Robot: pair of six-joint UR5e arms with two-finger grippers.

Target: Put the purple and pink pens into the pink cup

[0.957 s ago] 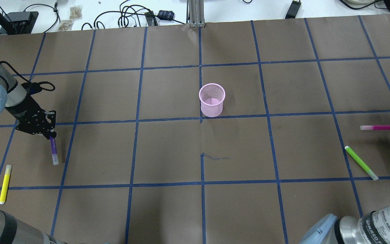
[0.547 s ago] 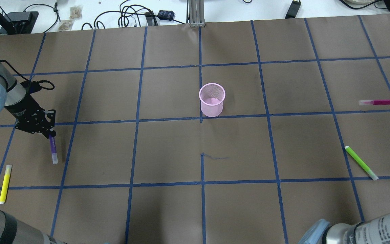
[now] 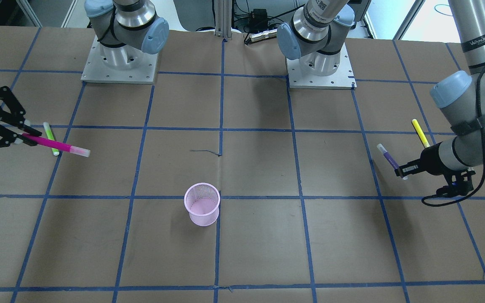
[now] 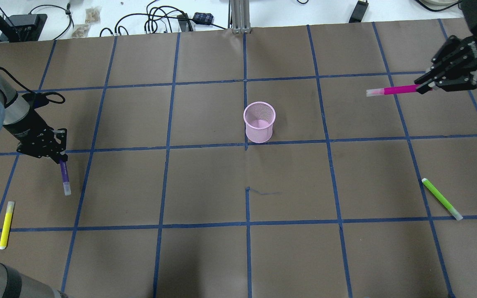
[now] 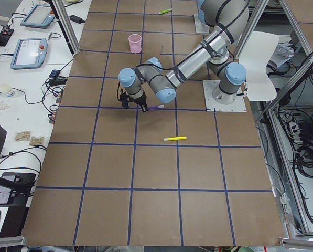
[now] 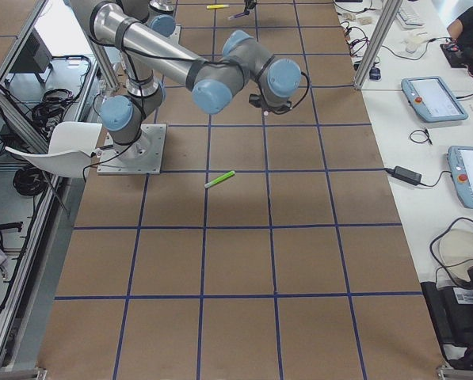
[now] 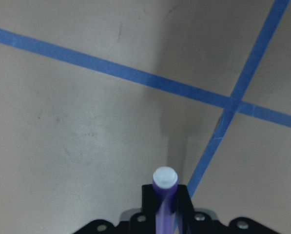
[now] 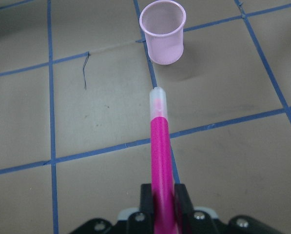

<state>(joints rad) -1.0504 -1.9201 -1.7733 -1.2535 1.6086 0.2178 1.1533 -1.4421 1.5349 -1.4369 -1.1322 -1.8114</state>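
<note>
I will use my right gripper to set the pink pen, now held level off to the cup's side, down inside the empty pink mesh cup (image 3: 206, 199) (image 8: 163, 20), leaning against the cup's rim.
The pink mesh cup (image 4: 258, 122) stands upright near the table's middle, and also shows in the front view (image 3: 202, 204). My left gripper (image 4: 62, 159) is shut on the purple pen (image 4: 64, 177), held off the table far left of the cup; the pen's white cap points toward the robot's side. The left wrist view shows the purple pen (image 7: 164, 195) between the fingers. My right gripper (image 4: 423, 87) is shut on the pink pen (image 4: 392, 90), held level, tip pointing left toward the cup, far right of it. The right wrist view shows the pink pen (image 8: 160, 156) aimed at the cup (image 8: 163, 31).
A yellow pen (image 4: 6, 224) lies at the near left, close to the left gripper. A green pen (image 4: 442, 198) lies at the near right. Cables and small gear (image 4: 160, 20) sit past the table's far edge. Both arm bases (image 3: 119, 63) stand at the robot's side.
My right gripper has carried the pink pen away from the robot and leftward, higher in view. My left gripper has moved slightly away with the purple pen.
</note>
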